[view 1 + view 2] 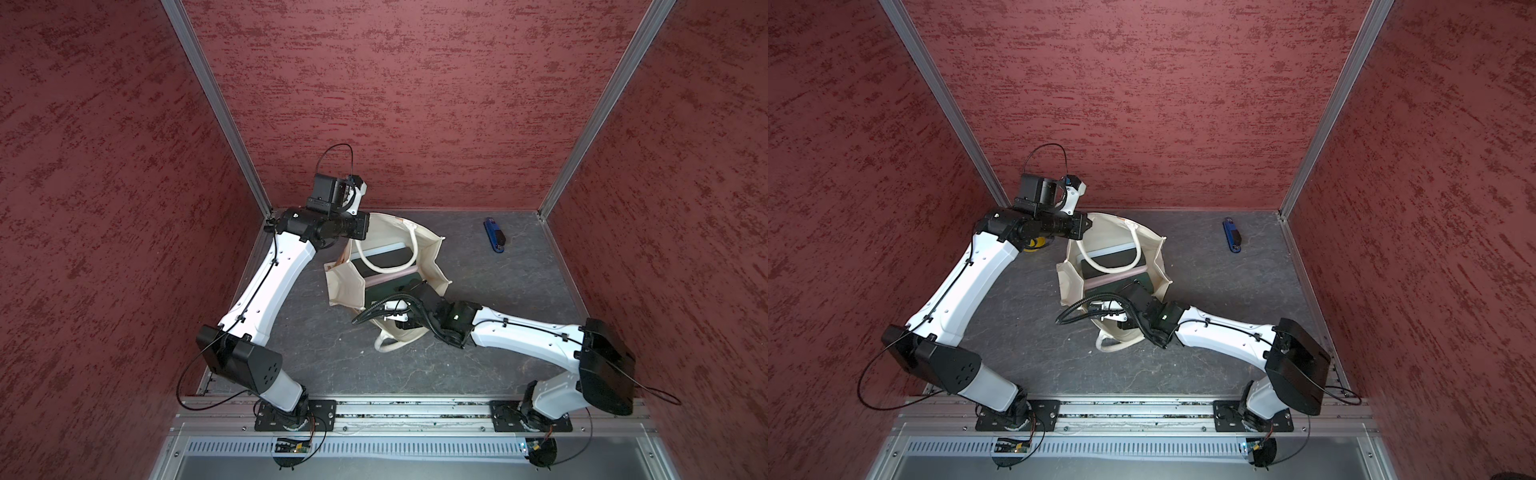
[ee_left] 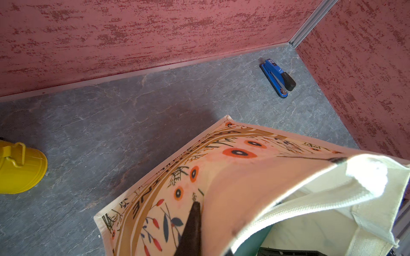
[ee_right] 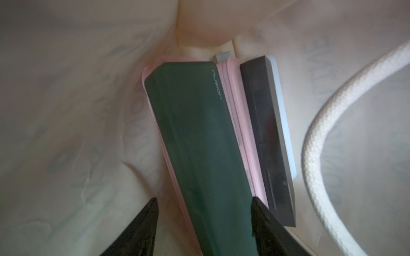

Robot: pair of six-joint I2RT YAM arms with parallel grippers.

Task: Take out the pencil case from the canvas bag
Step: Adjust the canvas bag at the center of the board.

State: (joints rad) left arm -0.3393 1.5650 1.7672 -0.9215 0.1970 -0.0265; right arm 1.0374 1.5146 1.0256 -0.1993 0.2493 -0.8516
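I need to next move my right gripper to the white handle that hangs over the dark grey flat case and grab the bottom of its loop (image 1: 391,272) (image 3: 310,167).
The cream canvas bag (image 1: 345,282) (image 1: 1069,282) stands open on the grey floor, with its floral face (image 2: 221,159) in the left wrist view. My left gripper (image 2: 199,207) (image 1: 362,232) is shut on the bag's far rim; one finger (image 2: 192,223) lies against the print and the other is hidden inside. Within the bag, the pencil case (image 3: 195,133) (image 1: 376,299) (image 1: 1100,294) is a long dark green box lying on a pink case (image 3: 230,106). My right gripper (image 3: 204,199) (image 1: 409,287) is down in the bag, open, with a finger on either side of the green box.
A dark grey flat case (image 3: 261,124) lies beside the pink one. A white handle (image 3: 315,144) (image 1: 411,249) loops into the bag's mouth. A blue stapler (image 1: 494,237) (image 1: 1232,236) (image 2: 278,77) sits at the back right. A yellow bucket (image 2: 17,168) (image 1: 1034,245) stands under the left arm.
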